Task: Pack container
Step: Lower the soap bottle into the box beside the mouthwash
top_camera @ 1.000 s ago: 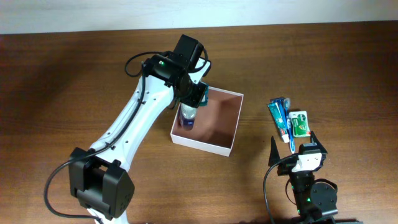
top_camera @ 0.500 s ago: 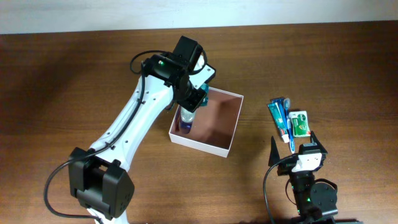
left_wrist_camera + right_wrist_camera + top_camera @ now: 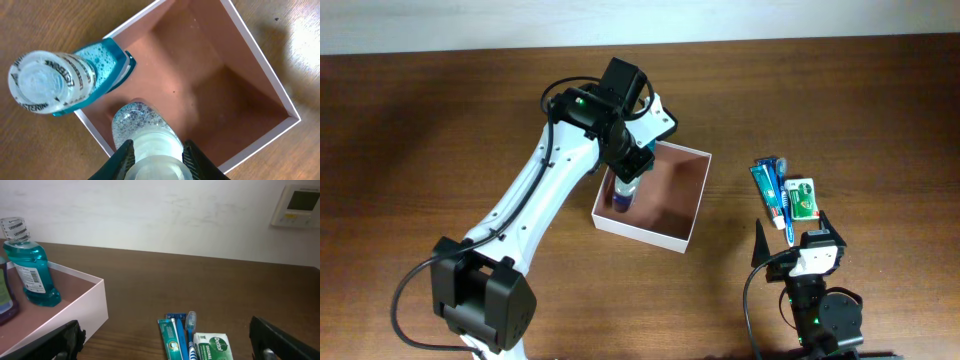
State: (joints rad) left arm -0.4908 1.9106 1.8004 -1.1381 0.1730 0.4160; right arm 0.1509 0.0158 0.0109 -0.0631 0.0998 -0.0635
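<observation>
My left gripper is to release the clear bottle against the container's side [image 3: 619, 202] [image 3: 121, 119], in front of the teal bottle. The clear bottle is now upright inside the container.
The container [image 3: 670, 205] is a square white-walled box with a reddish-brown inside, at the table's middle; it also shows in the left wrist view [image 3: 215, 85] and the right wrist view [image 3: 80, 305]. A teal bottle [image 3: 65, 80] stands upright in its far-left corner and shows in the right wrist view [image 3: 27, 265]. My left gripper [image 3: 152, 160] is shut on a clear bottle [image 3: 145, 130] with a purplish lower part [image 3: 621, 192], held upright inside the container next to the teal bottle. My right gripper [image 3: 165, 347] is open and empty, raised above the table's front right.
A green toothpaste tube [image 3: 764, 188], a blue toothbrush [image 3: 782, 200] and a green soap packet [image 3: 804, 198] lie side by side right of the container, just beyond my right gripper [image 3: 792, 238]. Bare wooden table surrounds them.
My left wrist has swung a little to the right over the container, still holding the clear bottle. The right arm has not moved.
</observation>
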